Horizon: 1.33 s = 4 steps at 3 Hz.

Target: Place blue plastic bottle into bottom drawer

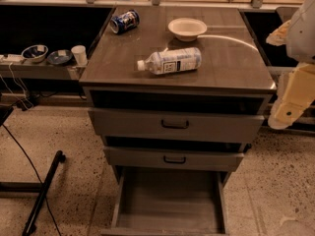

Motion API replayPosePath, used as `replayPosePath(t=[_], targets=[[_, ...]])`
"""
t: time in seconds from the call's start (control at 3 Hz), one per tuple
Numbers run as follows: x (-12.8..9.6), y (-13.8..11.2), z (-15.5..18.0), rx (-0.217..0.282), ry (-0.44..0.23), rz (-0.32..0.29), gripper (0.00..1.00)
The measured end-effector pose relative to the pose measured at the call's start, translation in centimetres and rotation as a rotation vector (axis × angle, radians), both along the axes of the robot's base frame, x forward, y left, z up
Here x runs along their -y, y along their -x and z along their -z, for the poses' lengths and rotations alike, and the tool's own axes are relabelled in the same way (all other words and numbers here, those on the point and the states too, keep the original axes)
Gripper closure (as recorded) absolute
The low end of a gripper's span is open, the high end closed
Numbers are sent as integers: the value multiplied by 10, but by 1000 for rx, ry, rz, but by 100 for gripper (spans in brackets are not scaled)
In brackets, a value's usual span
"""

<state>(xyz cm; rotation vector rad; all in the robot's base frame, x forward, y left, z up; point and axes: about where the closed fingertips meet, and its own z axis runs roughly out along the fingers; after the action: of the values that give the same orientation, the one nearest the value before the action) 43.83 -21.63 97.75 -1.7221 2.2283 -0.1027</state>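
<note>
The robot's gripper will close on the bottom end [192,59] of the clear plastic bottle, opposite the bottle's white cap.
The clear plastic bottle [170,61] lies on its side near the front of the grey cabinet top [231,63], white cap pointing left. The bottom drawer [170,200] is pulled open below the cabinet, and its flat floor is bare. My gripper [286,109] is at the right edge of the view, beside the cabinet's right front corner. It hangs above the height of the cabinet top, well to the right of the bottle and touching nothing.
A crushed blue-and-white can [124,21] and a white bowl [187,28] sit at the back of the cabinet top. The two upper drawers [174,125] are closed. A low shelf with bowls and a cup [78,54] is at left. A black stand [43,193] and cables lie on the floor at left.
</note>
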Motion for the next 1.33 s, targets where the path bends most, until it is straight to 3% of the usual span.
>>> replayPosePath(t=[0.33,0.67,1.0,1.33], targets=[[0,0,0,0,0,0,0],[-4,-19,-4,10,16,-16,0],[-18,-67,-3,-2,51,-98,0],[-60,-143,9,-14,48,-224,0]])
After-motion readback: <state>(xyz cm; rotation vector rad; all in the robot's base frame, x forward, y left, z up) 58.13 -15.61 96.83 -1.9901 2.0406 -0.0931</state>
